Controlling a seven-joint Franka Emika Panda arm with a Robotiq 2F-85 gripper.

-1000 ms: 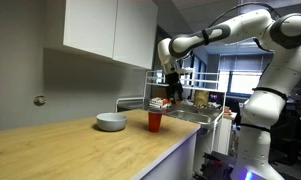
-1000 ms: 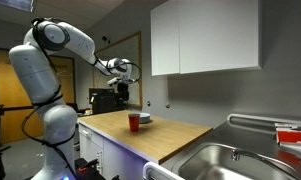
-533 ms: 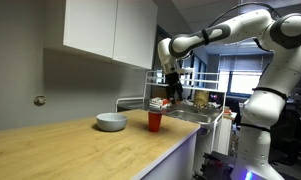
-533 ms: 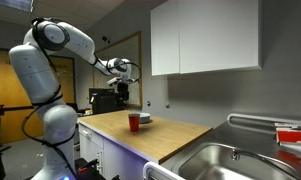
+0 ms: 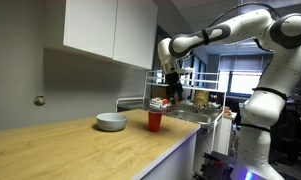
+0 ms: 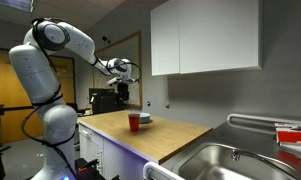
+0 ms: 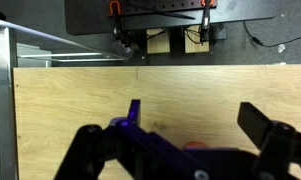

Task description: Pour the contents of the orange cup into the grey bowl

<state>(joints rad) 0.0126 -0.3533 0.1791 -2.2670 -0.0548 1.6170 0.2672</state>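
Next, the gripper moves down to the orange cup's rim (image 5: 160, 111) on the side facing the sink, away from the grey bowl, and closes there.
The red cup (image 5: 155, 120) stands upright on the wooden counter, just right of the grey bowl (image 5: 112, 121). In an exterior view the cup (image 6: 135, 121) stands in front of the bowl (image 6: 144, 119). My gripper (image 5: 172, 92) hangs in the air above and a little right of the cup, well clear of it. In the wrist view the gripper (image 7: 195, 112) is open and empty, its two dark fingers spread over the wood. A sliver of the red cup (image 7: 196, 146) peeks out at the gripper body's edge. The bowl is out of the wrist view.
The wooden counter (image 5: 80, 150) runs long to the left. White wall cabinets (image 5: 110, 30) hang above the bowl. A steel sink (image 6: 235, 160) lies at the counter's other end. A dish rack and clutter (image 5: 195, 100) stand behind the cup.
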